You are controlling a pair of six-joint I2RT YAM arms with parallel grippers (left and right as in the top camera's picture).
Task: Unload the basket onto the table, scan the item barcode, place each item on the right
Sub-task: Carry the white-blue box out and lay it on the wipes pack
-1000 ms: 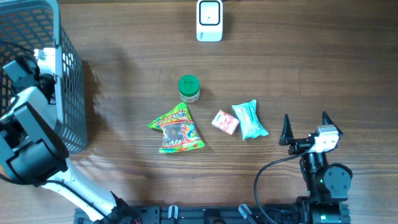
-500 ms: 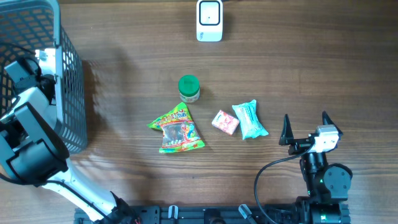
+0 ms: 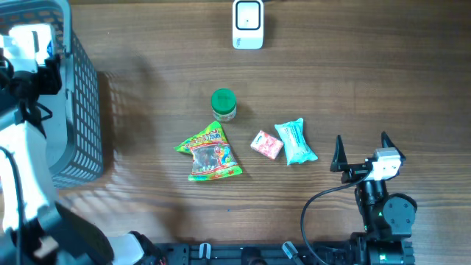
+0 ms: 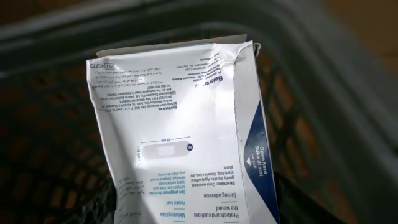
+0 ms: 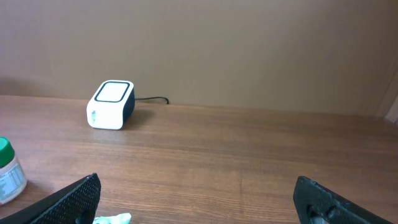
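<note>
Next, my right gripper will go to the middle of the pink packet [image 3: 268, 143], between the green candy bag and the teal packet, and close there.
In the left wrist view a white box [image 4: 180, 124] with blue print and a blue side panel fills the middle, tilted and hanging over the dark basket [image 4: 323, 43]. It runs down to the bottom edge, where my left gripper's fingers show at either side of it, closed on it. From overhead the left arm [image 3: 29, 44] is raised over the basket [image 3: 77, 110]. The white scanner [image 3: 248, 24] stands at the far middle of the table and also shows as a scanner [image 5: 111, 104] in the right wrist view. My right gripper [image 3: 360, 151], seen as the right gripper [image 5: 199, 193] from its wrist, rests open and empty.
On the wood table lie a green-capped jar [image 3: 223, 104], a green candy bag [image 3: 208, 153], a pink packet [image 3: 266, 144] and a teal packet [image 3: 295, 141]. The grey mesh basket takes up the far left corner. A cable runs from the scanner.
My left arm has risen out of the basket toward the overhead camera, bringing the white box up with it. The right arm has not moved.
</note>
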